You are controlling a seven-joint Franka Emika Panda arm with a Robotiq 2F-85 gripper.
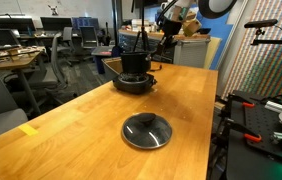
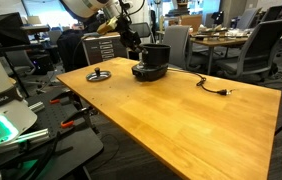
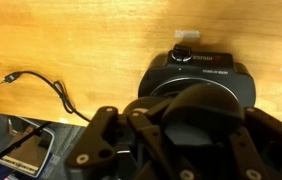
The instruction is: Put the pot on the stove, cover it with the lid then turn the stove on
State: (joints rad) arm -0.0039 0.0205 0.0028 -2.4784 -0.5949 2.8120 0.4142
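The low black stove has a top plate. I need to set the black pot down on the top plate of the low black stove (image 1: 134, 79) and open my gripper to release it there.
The black pot (image 1: 134, 64) is held just above the low black stove (image 1: 133, 86) at the far end of the wooden table; both also show in an exterior view, the pot (image 2: 157, 56) over the stove (image 2: 149, 73). My gripper (image 1: 161, 53) is over the pot's side, shut on its long handle. In the wrist view my gripper (image 3: 186, 125) fills the foreground with the dark handle (image 3: 196, 100) between its fingers, and the stove (image 3: 221, 78) with its control knob (image 3: 184, 55) lies beyond. The dark glass lid (image 1: 146, 131) lies flat on the table, apart from the stove, and also shows in an exterior view (image 2: 99, 74).
The stove's power cord (image 2: 213, 89) trails loose across the table, unplugged, and also shows in the wrist view (image 3: 43, 86). A yellow tape strip (image 1: 29, 129) is on the table edge. Office chairs and desks stand behind. A rack with equipment (image 2: 6, 110) stands beside the table.
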